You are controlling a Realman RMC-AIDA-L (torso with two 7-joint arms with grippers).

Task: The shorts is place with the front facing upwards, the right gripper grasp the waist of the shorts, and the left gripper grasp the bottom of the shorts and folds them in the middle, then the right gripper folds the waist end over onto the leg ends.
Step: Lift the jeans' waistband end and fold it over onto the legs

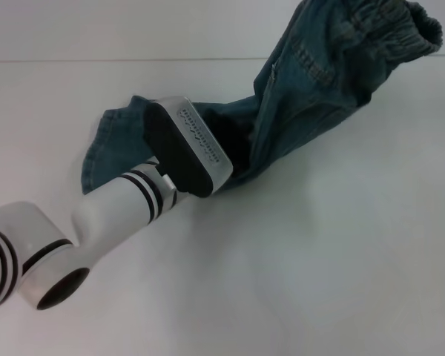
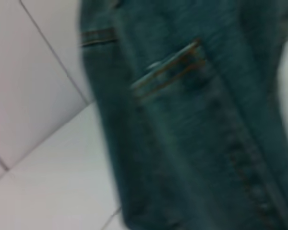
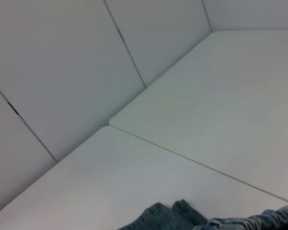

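Note:
Next, my right gripper releases the waist, now raised above the white table, on the leg part of the jeans (image 1: 196, 169), under the black-and-grey wrist block.
The denim jeans (image 1: 297, 96) hang stretched in a slant above the white table (image 1: 319, 259). The waist of the jeans (image 1: 389, 26), a ruched band, is raised at the far right top of the head view. The bottom of the jeans (image 1: 104, 152) droops at the left. My left arm's black-and-grey wrist block (image 1: 189, 144) sits against the leg part and hides the left gripper. The left wrist view is filled with denim (image 2: 192, 134) and a stitched pocket edge. My right gripper shows in no view; its wrist view catches gathered denim (image 3: 273, 218) at the edge.
White table panels with thin seams (image 3: 197, 163) stretch away under the right wrist camera. A seam (image 1: 96, 59) runs across the far table in the head view. The left arm's white tube (image 1: 96, 222) crosses the near left.

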